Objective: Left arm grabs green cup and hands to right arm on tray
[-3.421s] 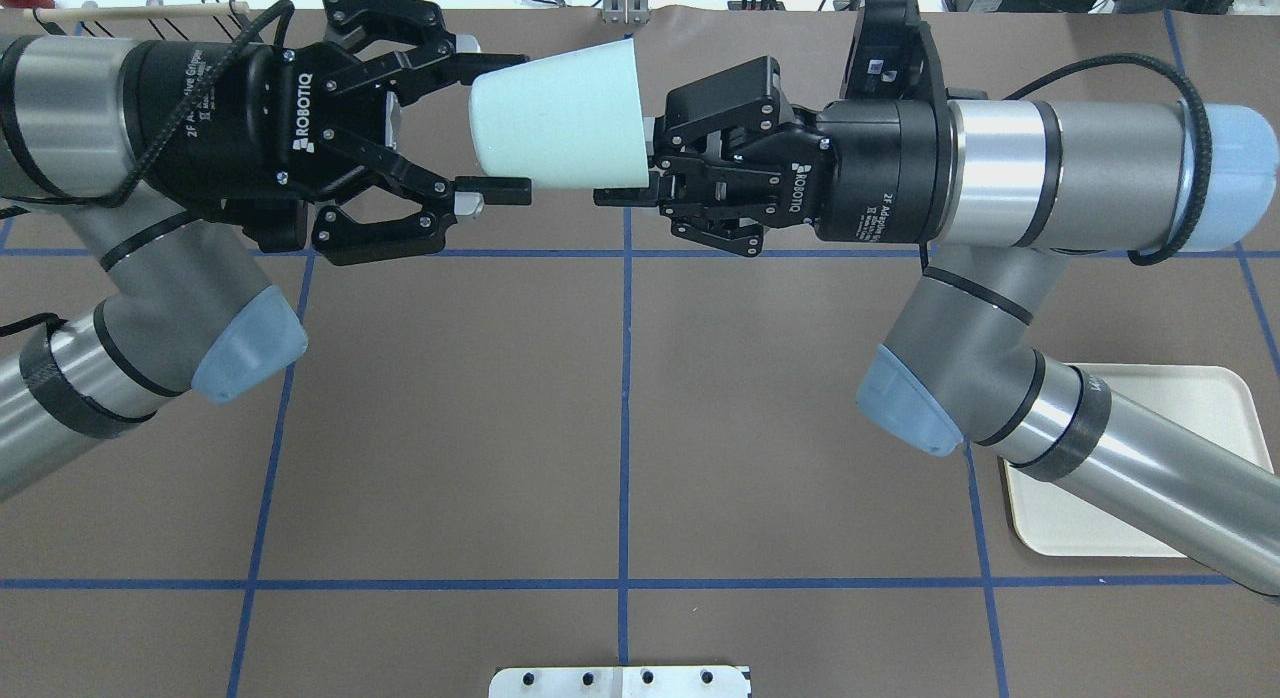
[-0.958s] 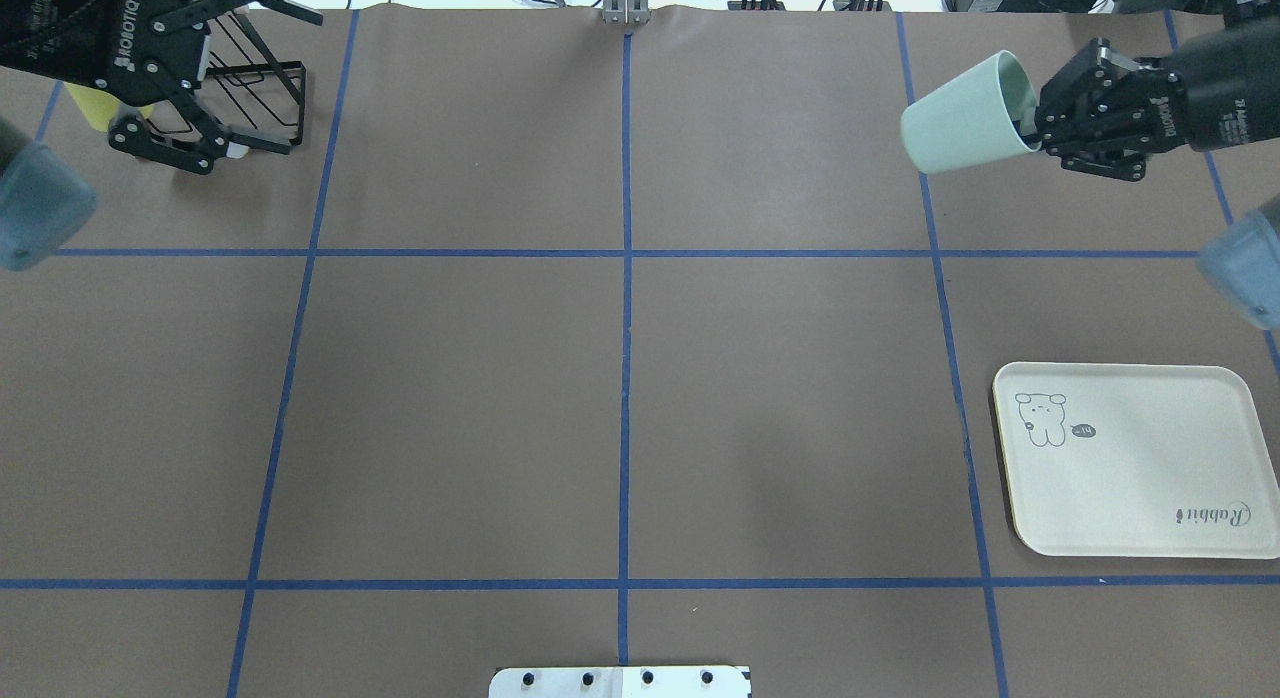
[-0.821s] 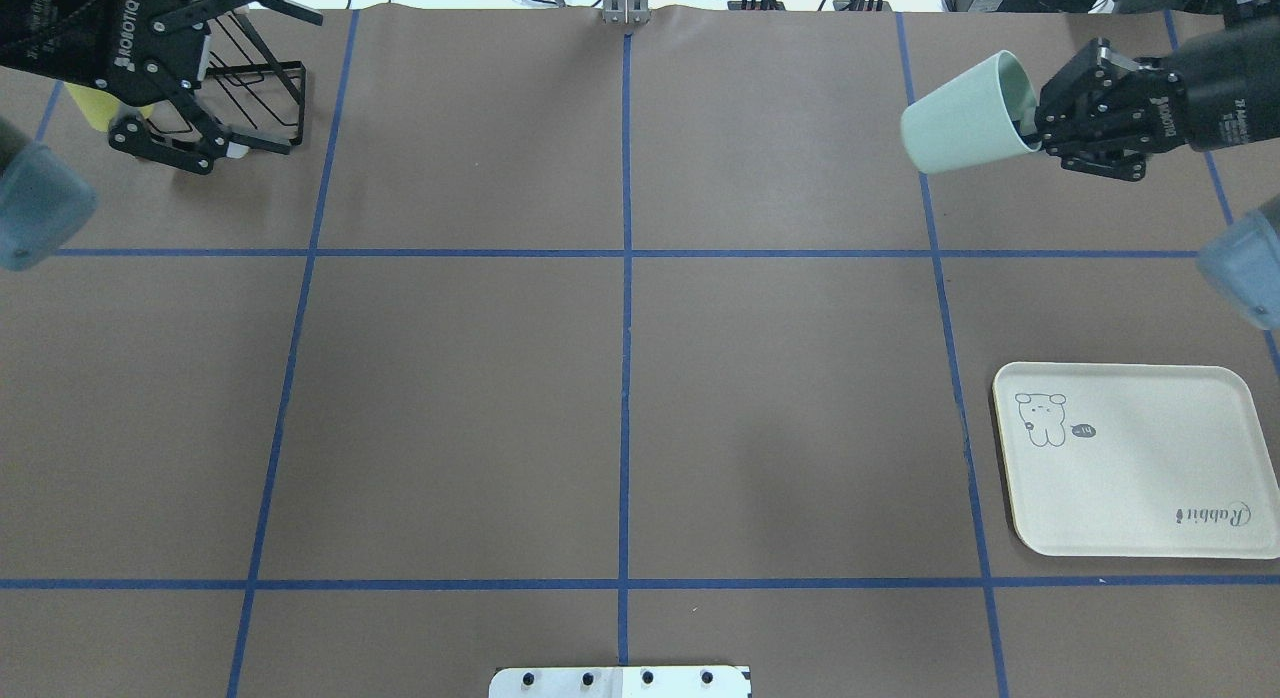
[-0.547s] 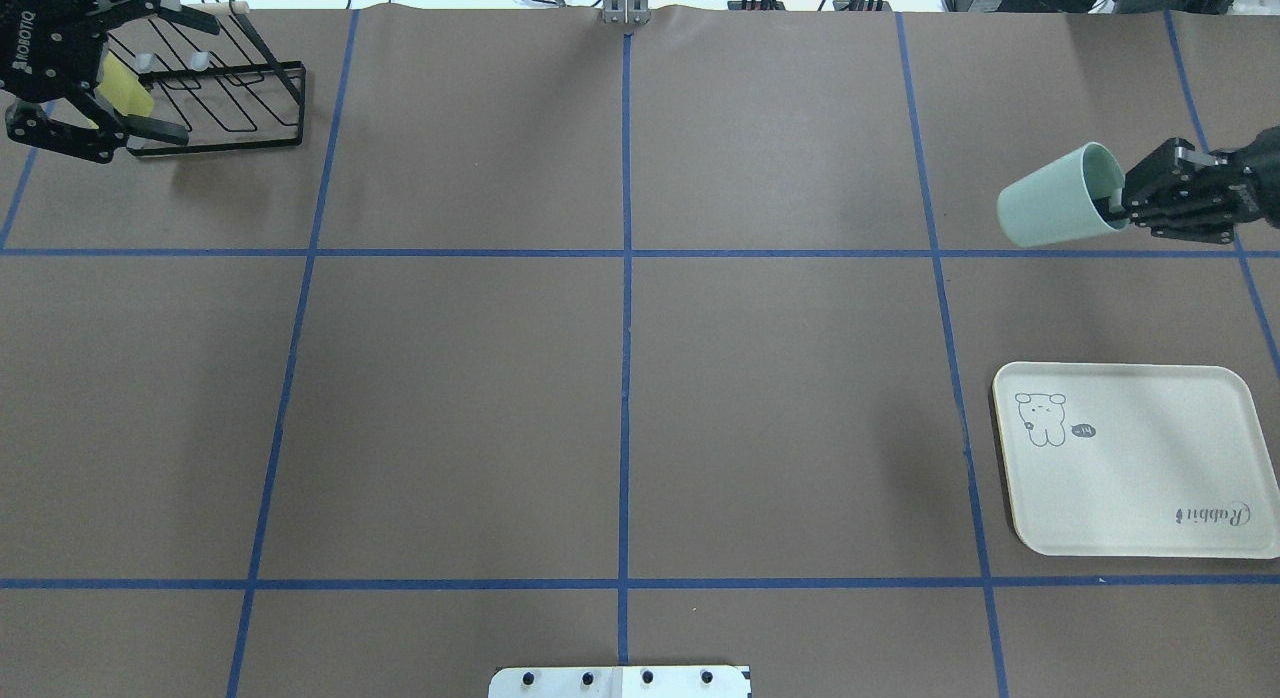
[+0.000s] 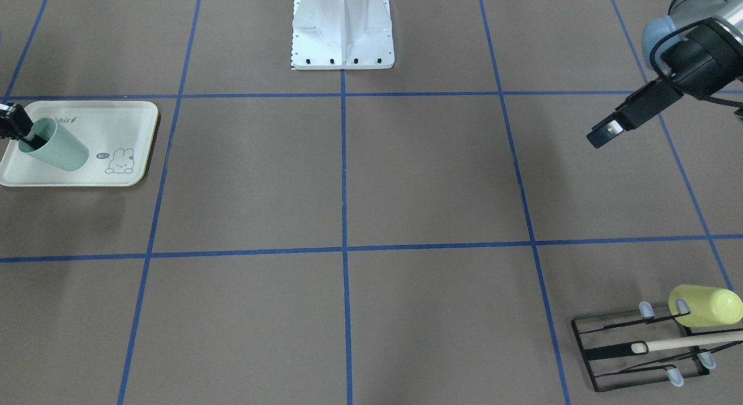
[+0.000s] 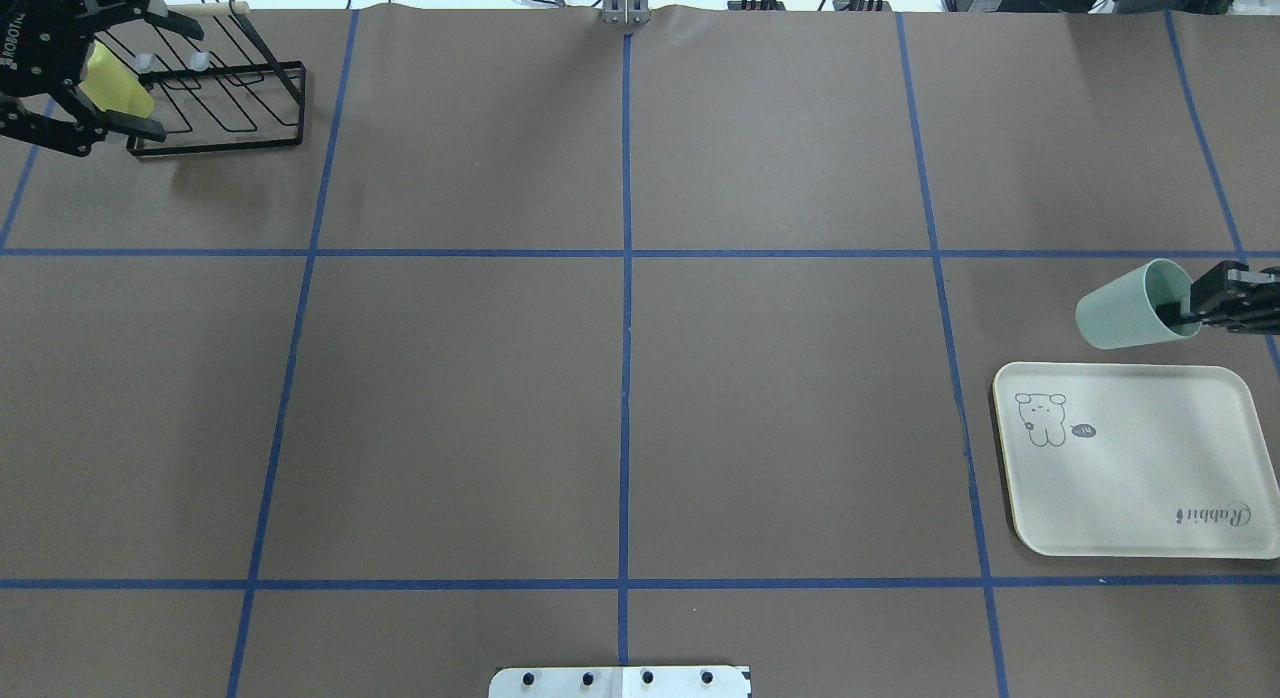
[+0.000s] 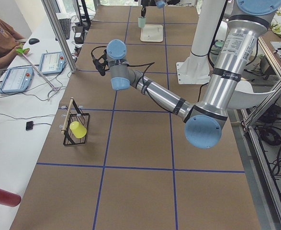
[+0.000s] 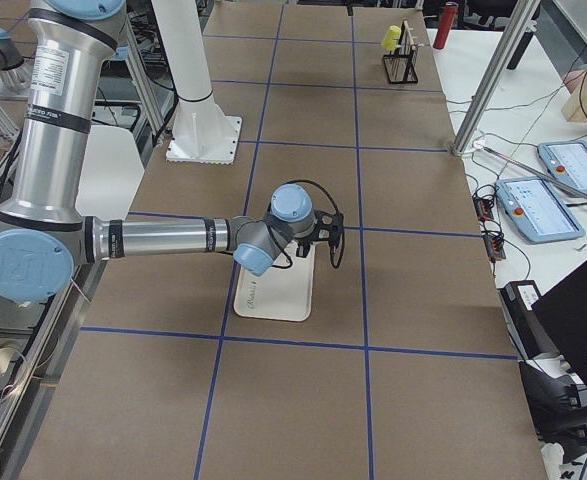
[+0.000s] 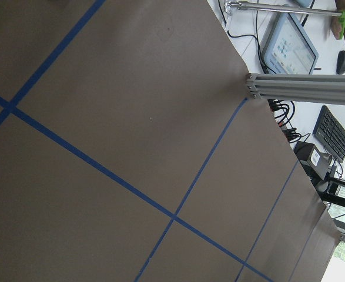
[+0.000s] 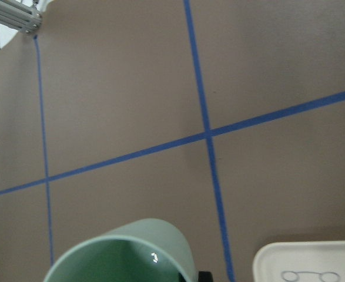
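The green cup will be let go by my right gripper upright on the cream tray (image 5: 74, 148), beside the little speech bubble of the bunny drawing. The cup hangs tilted past the tray's far edge.
The pale green cup (image 6: 1130, 308) hangs tilted in the air, mouth towards my right gripper (image 6: 1196, 310), which is shut on its rim at the right edge. It sits just past the far edge of the cream tray (image 6: 1130, 498). From the front, the green cup (image 5: 58, 152) overlaps the tray (image 5: 122, 118), and only the tip of the right gripper (image 5: 24, 139) shows. The right wrist view has the cup's rim (image 10: 119, 249) and a tray corner (image 10: 307, 261). My left gripper (image 6: 178, 78) is open and holds nothing at the far left.
A black wire rack (image 6: 225, 103) holding a yellow cup (image 6: 112, 86) and a wooden stick stands at the far left corner, right by the left gripper. The robot's white base plate (image 5: 342, 31) sits at the middle of the table's near edge. A person sits at a side desk (image 7: 1, 38).
The right gripper has carried the green cup to the right and nearer, up to the tray's far edge. The left gripper, open, has drawn back to the far left by the rack.
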Controlling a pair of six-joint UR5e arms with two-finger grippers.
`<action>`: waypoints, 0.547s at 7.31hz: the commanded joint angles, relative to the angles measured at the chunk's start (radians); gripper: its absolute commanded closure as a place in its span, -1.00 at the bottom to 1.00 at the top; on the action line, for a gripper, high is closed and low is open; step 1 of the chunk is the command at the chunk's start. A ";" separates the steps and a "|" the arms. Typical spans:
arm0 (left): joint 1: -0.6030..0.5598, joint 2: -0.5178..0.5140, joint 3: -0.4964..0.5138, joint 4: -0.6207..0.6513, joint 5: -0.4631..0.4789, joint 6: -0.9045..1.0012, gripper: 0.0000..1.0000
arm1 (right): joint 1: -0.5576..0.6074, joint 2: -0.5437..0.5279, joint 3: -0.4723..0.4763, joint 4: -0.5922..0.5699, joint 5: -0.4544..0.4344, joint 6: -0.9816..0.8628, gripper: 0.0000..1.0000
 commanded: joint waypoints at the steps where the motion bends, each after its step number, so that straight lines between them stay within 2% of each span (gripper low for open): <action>1: -0.003 -0.001 -0.002 0.010 0.001 0.005 -1.00 | -0.055 -0.061 0.003 -0.080 -0.039 -0.121 1.00; 3: -0.006 -0.001 -0.002 0.014 0.001 0.005 -1.00 | -0.100 -0.085 0.009 -0.086 -0.051 -0.140 1.00; 4: -0.006 -0.001 -0.003 0.014 0.002 0.005 -1.00 | -0.123 -0.094 0.009 -0.086 -0.102 -0.140 1.00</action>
